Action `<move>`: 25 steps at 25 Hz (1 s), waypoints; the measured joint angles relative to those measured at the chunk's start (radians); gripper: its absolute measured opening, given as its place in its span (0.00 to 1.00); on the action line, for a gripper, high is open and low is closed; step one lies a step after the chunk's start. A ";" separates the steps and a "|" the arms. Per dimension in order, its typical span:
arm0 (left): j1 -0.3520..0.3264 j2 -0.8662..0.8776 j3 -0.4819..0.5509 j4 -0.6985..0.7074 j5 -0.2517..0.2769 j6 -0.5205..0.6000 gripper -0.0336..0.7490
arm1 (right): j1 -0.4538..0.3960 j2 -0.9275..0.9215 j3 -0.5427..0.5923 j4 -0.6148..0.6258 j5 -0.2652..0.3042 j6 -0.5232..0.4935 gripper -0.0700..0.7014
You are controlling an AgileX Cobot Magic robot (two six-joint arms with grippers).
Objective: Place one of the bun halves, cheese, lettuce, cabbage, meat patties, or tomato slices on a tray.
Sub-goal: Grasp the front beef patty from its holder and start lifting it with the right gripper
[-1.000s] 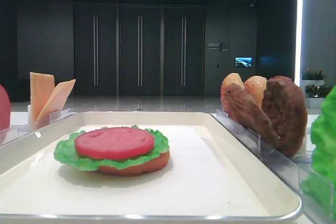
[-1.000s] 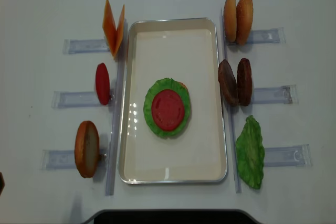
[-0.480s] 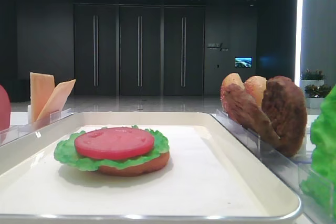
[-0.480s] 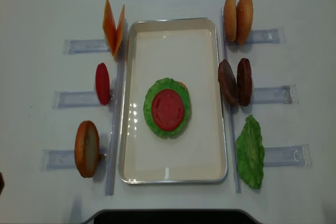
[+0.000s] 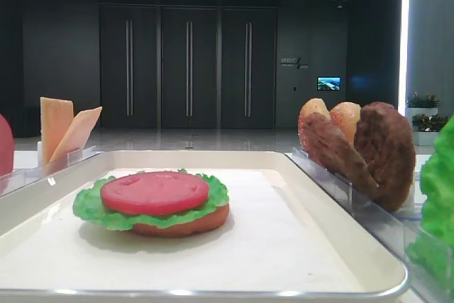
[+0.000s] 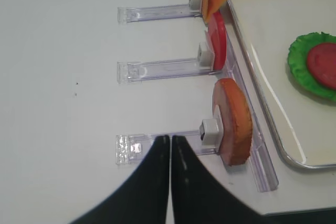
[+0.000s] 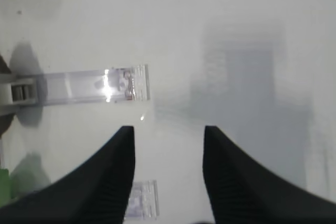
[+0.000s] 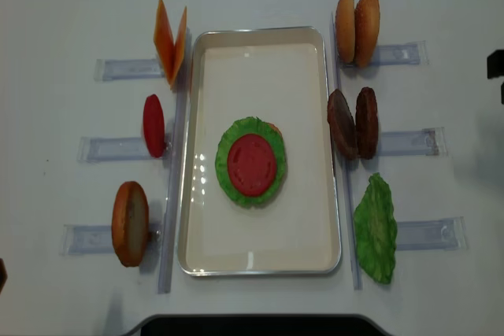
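Observation:
I will next close my right gripper on the patty's end (image 8: 339, 100) facing the bun halves, on the meat patty closest to the cream tray.
The cream tray (image 8: 260, 32) lies mid-table and holds a stack: a bun base, lettuce (image 8: 227, 164) and a tomato slice (image 8: 252, 164) on top, also seen in the low view (image 5: 154, 192). Two meat patties (image 8: 353, 122) stand in a rack right of the tray. My right gripper (image 7: 168, 129) hangs open and empty over bare table at the far right, past the racks. My left gripper (image 6: 170, 138) is shut on nothing, just left of a bun half (image 6: 233, 121) that stands on edge. Cabbage is not in view.
Left of the tray, clear racks hold cheese (image 8: 170, 37), a red tomato slice (image 8: 153, 125) and a bun half (image 8: 130, 223). To the right stand two bun halves (image 8: 356, 27) and a lettuce leaf (image 8: 376, 227). A clear rack end (image 7: 94, 85) lies ahead of my right gripper.
A dark part of my right arm has come into the overhead view at its right edge. Nothing on the table has moved.

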 joint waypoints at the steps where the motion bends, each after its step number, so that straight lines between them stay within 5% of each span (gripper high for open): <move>1: 0.000 0.000 0.000 0.000 0.000 0.000 0.04 | 0.000 0.034 -0.027 0.000 0.002 -0.001 0.48; 8: 0.000 0.000 0.000 0.000 0.000 0.000 0.04 | 0.064 0.219 -0.210 -0.005 0.037 0.029 0.47; 17: 0.000 0.000 0.000 0.000 0.000 0.000 0.04 | 0.540 0.365 -0.422 -0.151 0.123 0.340 0.47; 21: 0.000 0.000 0.000 0.000 0.000 0.000 0.04 | 0.664 0.449 -0.505 -0.153 0.144 0.410 0.47; 25: 0.000 0.000 0.000 0.000 0.000 0.000 0.04 | 0.692 0.527 -0.520 -0.156 0.180 0.439 0.47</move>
